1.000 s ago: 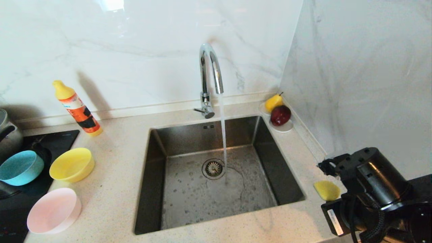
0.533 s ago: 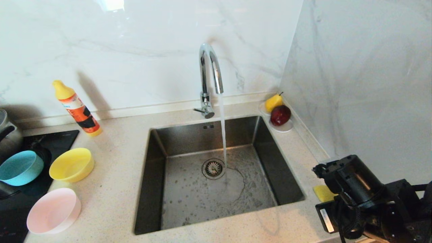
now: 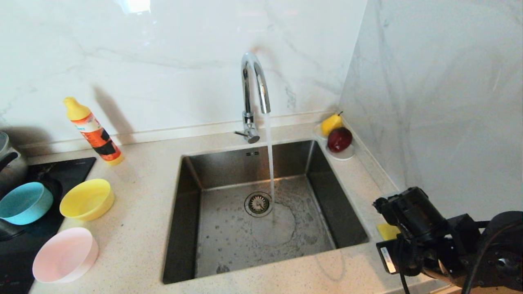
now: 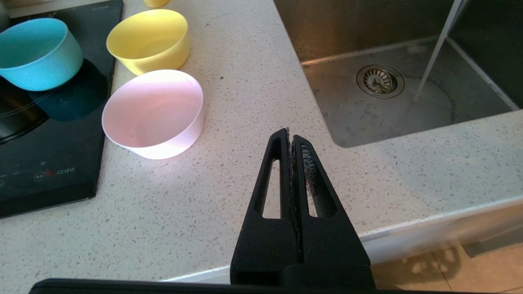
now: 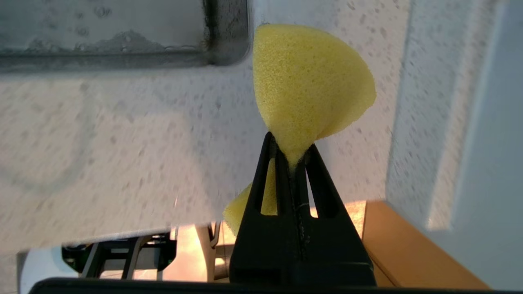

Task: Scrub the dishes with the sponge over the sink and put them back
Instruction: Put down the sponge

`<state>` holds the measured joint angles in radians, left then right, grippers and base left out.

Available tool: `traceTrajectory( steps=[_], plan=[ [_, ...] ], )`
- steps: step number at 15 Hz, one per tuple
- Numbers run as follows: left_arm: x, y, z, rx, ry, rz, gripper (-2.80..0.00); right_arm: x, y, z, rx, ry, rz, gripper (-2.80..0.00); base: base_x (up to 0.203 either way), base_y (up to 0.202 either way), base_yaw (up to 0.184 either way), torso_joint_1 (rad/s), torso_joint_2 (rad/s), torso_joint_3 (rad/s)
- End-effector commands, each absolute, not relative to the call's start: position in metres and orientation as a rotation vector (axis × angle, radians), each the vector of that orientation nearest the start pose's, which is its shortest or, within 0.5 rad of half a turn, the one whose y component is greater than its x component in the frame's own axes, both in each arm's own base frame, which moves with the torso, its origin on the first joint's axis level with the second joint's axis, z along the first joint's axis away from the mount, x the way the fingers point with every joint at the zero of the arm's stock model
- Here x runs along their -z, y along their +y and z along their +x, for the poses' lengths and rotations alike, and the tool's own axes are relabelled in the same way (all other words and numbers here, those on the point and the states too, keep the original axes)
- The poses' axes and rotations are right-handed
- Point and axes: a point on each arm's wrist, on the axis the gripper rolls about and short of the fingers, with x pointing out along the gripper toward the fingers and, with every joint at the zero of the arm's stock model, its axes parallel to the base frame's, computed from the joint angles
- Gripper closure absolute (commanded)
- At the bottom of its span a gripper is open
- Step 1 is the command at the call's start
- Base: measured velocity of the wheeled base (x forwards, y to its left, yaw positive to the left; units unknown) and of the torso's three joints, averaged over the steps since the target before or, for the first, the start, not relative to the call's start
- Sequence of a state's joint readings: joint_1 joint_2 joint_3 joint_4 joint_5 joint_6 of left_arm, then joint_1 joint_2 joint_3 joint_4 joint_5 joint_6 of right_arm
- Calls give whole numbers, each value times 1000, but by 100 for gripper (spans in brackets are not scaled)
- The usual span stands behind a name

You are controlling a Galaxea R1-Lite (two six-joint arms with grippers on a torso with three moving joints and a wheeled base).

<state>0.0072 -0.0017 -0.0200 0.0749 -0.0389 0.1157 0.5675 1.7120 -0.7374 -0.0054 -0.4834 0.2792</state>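
The yellow sponge, now hanging over the counter strip, will be set down by my right gripper on the part of the counter (image 3: 373, 224) (image 5: 285, 7) that is beside the near corner of the sink.
The yellow sponge (image 5: 310, 85) is pinched and folded between the tips of my right gripper (image 5: 291, 149), which is shut on it. It hangs over the counter strip right of the sink (image 3: 184, 228). In the head view only a corner of the sponge (image 3: 386, 230) shows behind my right wrist (image 3: 412, 216). The dishes stand on the left: a yellow bowl (image 3: 86, 199), a light blue bowl (image 3: 25, 202) and a pale pink bowl (image 3: 64, 255). My left gripper (image 4: 291, 136) is parked near the counter's front edge, shut and empty.
The faucet (image 3: 253, 85) runs water into the basin by the drain (image 3: 258, 203). An orange detergent bottle (image 3: 93, 131) stands at the back left. A white saucer (image 3: 345, 154) with fruit sits in the right corner. The black cooktop (image 3: 61, 169) and a steel pot (image 3: 8, 163) are at far left.
My right wrist has moved left and lower over the counter beside the sink, hiding more of the sponge. The wet patch on the basin floor has spread. The left arm has not moved.
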Motion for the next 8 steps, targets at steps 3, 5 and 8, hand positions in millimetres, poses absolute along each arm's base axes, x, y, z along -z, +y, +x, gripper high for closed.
traceTrajectory(
  steps=[3,5,8],
  plan=[
    [-73,-1,-24,35,55,115,0,-97,124,241,82,855,-230,0,0,0,0,0,0,0],
    [-73,-1,-25,35,53,115,0,-94,116,250,98,849,-235,0,0,0,0,0,0,0],
    [-73,-1,-25,35,53,115,0,-91,110,261,89,831,-211,0,0,0,0,0,0,0]
  ],
)
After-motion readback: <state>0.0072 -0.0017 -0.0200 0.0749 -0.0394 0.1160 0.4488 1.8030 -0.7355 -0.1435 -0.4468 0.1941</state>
